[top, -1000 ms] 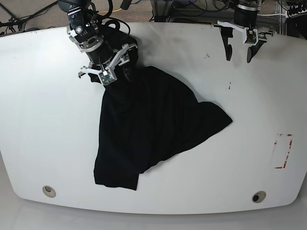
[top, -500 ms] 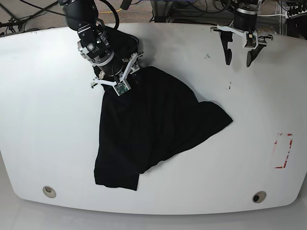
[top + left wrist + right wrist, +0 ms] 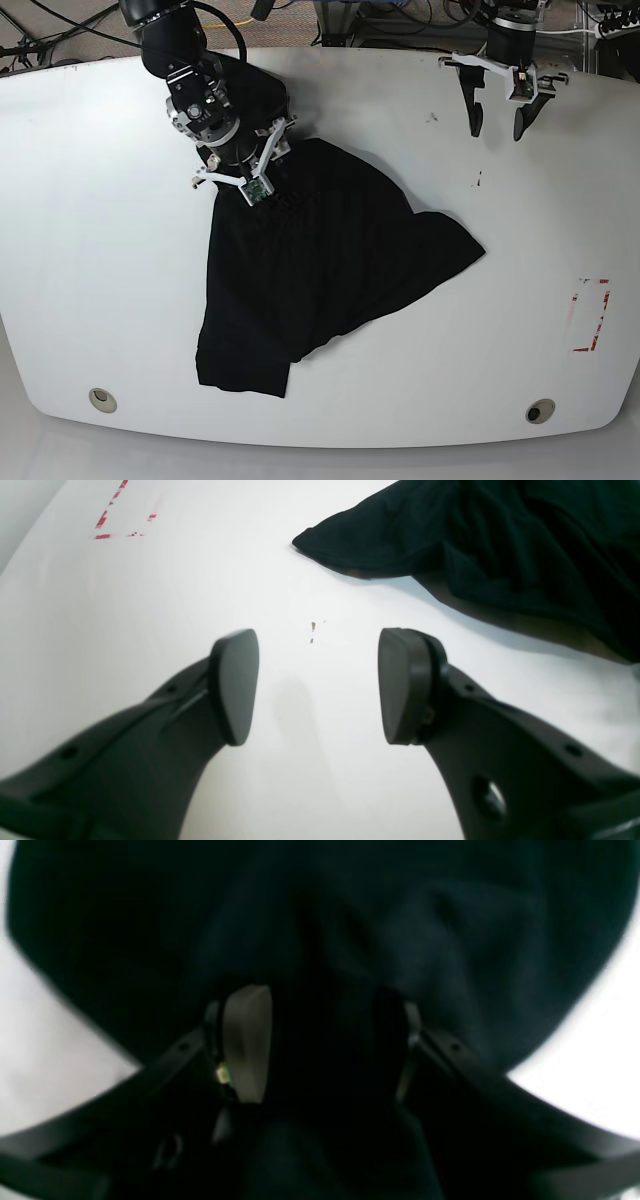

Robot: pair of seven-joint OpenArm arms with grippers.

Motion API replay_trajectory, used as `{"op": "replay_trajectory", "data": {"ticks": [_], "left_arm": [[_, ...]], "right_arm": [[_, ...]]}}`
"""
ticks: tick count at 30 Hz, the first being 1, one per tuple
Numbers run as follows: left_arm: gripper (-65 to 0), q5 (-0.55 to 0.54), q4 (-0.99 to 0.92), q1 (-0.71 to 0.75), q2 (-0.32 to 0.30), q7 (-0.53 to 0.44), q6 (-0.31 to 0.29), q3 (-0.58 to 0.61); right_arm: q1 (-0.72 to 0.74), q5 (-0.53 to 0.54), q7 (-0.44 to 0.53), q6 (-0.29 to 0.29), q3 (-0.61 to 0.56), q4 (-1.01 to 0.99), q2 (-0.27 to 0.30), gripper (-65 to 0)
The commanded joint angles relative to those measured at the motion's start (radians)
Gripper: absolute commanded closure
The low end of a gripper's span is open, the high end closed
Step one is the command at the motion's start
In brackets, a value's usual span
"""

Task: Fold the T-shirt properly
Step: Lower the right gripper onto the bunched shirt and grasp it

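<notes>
Next, the robot's left gripper should move to the T-shirt's corner [image 3: 468,251] [image 3: 342,549] nearest the red-marked rectangle and close there.
The T-shirt [image 3: 320,270] lies crumpled on the white table [image 3: 100,250] as a black heap, and its print is hidden. My right gripper [image 3: 272,192] is down on the shirt's upper left part. In the right wrist view the gripper [image 3: 322,1045] has its jaws apart, with black cloth [image 3: 350,915] beneath and between them. My left gripper [image 3: 497,118] hangs open and empty above the table's far right. In the left wrist view the gripper [image 3: 317,680] is over bare table, and the shirt's corner [image 3: 500,530] lies ahead to the right.
A red-marked rectangle [image 3: 590,315] is on the table at the right, also in the left wrist view [image 3: 125,515]. Small dark marks [image 3: 478,181] lie near the left gripper. Two round holes [image 3: 101,399] [image 3: 540,411] sit near the front edge.
My right gripper has moved down toward the cloth. The shirt's outline looks unchanged. The left gripper has barely moved.
</notes>
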Motion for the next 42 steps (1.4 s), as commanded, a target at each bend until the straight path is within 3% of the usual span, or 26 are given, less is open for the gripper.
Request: {"op": "replay_trajectory", "data": {"ticks": [1,11,30,33,39,42], "left_arm": [[-35.1,-0.001,0.015,-0.005,-0.004,-0.03,0.004,-0.001],[-35.1,-0.001,0.015,-0.016,-0.02,-0.03,0.004,-0.001],[-35.1,-0.001,0.015,-0.022,-0.024,-0.03,0.004,-0.003],[-35.1,-0.001,0.015,-0.022,-0.024,-0.03,0.004,-0.003],[-35.4,-0.001,0.015,-0.053,-0.024,-0.024,0.004,-0.001],[-35.7,-0.002,0.015,-0.085,-0.02,0.06,0.008,-0.006]], "right_arm": [[0.03,0.004,0.023,0.002,-0.029,0.011,0.001,-31.5],[0.09,0.003,0.021,0.0,-0.029,-0.035,-0.045,-31.4],[0.122,0.003,0.023,-0.001,-0.029,-0.107,-0.041,-30.9],[0.113,0.003,0.023,-0.001,-0.029,-0.078,-0.039,-26.0],[0.107,0.003,0.019,-0.001,-0.029,-0.081,-0.038,0.0],[0.104,0.003,0.018,-0.001,-0.027,-0.081,-0.038,-0.3]]}}
